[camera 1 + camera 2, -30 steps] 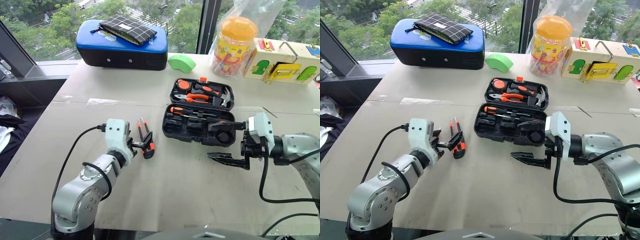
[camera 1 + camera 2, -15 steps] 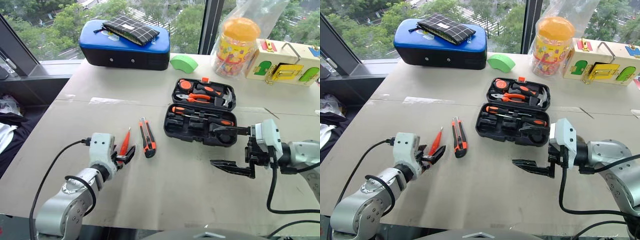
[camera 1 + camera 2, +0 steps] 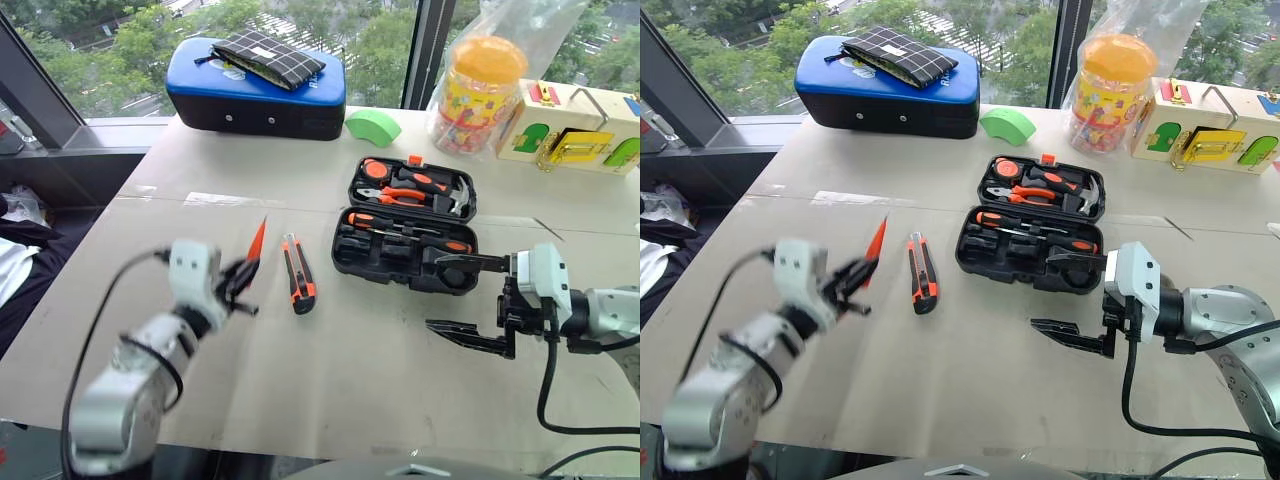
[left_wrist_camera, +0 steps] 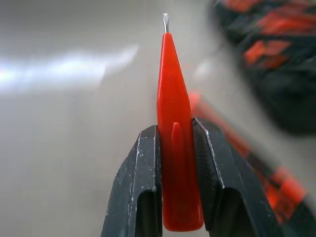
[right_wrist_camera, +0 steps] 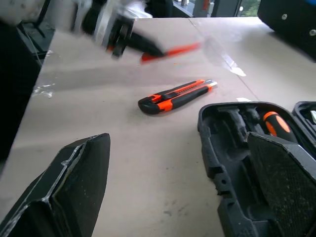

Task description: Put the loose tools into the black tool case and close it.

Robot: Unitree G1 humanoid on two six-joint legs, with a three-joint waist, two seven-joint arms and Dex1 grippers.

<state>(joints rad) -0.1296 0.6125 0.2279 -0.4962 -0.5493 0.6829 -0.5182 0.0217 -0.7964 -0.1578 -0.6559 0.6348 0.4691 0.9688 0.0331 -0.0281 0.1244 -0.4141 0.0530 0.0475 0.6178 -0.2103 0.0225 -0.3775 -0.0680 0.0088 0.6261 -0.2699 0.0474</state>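
The orange tool, now held off the table, will be let go by my left gripper in the black tool case's front half (image 3: 379, 241), next to the screwdrivers.
My left gripper (image 3: 240, 283) is shut on a slim all-orange pen-like tool (image 3: 256, 243), held off the table with its steel tip pointing up and away; the left wrist view shows the tool (image 4: 171, 98) pinched between both fingers (image 4: 140, 173). The orange-and-black utility knife (image 3: 298, 274) lies flat on the table just right of it. The black tool case (image 3: 395, 275) stands open to the right, with orange-handled tools in its recesses. My right gripper (image 3: 433, 292) hangs open by the case's front right corner, nothing in it.
A blue-topped case (image 3: 255, 95) with a checked pouch (image 3: 268, 57) on it stands at the back left. A green block (image 3: 372, 125), a yellow jar (image 3: 478, 95) and a wooden latch box (image 3: 575, 125) line the back edge.
My left gripper moved from beside the knife to the orange pen-like tool, shut on it and lifted it off the table. The right gripper has drawn back slightly toward the front and stayed open.
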